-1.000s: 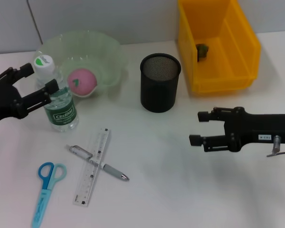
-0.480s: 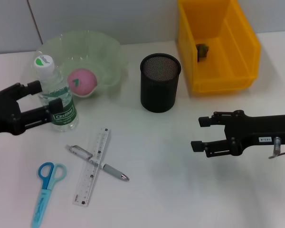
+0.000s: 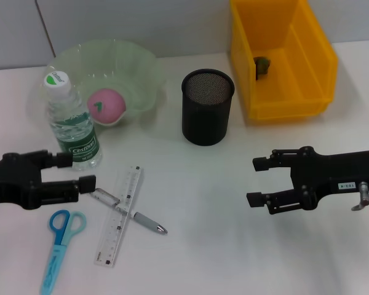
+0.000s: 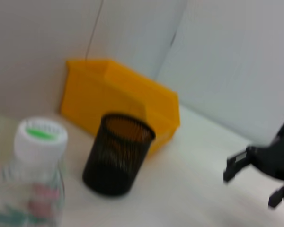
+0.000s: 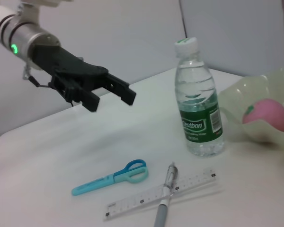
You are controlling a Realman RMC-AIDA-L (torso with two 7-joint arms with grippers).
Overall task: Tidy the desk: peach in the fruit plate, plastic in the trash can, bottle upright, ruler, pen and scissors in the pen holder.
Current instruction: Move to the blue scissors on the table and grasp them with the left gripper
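Observation:
My left gripper will move to the blue scissors next and close around the scissors' middle [image 3: 59, 244], a little below the handle loops of the scissors.
The clear bottle [image 3: 72, 123] with a green label stands upright beside the fruit plate [image 3: 104, 49], a pale green bowl with the pink peach [image 3: 106, 106] in it. The ruler [image 3: 120, 215] lies on top of the grey pen [image 3: 130, 212], which crosses it; the blue scissors [image 3: 61, 241] lie to their left. The black mesh pen holder [image 3: 207, 114] stands mid-table. A greenish plastic scrap [image 3: 262, 65] lies in the yellow trash can [image 3: 283, 92]. My left gripper [image 3: 79, 171] hovers open just in front of the bottle, above the pen's end. My right gripper [image 3: 256, 181] is open over bare table at the right.
The right wrist view shows the left gripper [image 5: 111, 100] off the table, with the bottle [image 5: 199, 109], scissors [image 5: 113, 177], ruler [image 5: 161, 194] and peach [image 5: 267, 116]. The left wrist view shows the pen holder [image 4: 116, 153] and trash can [image 4: 118, 94]. A wall runs behind.
My left gripper has drawn away from the bottle toward the table's front, leaving the bottle standing. The right gripper has shifted only slightly.

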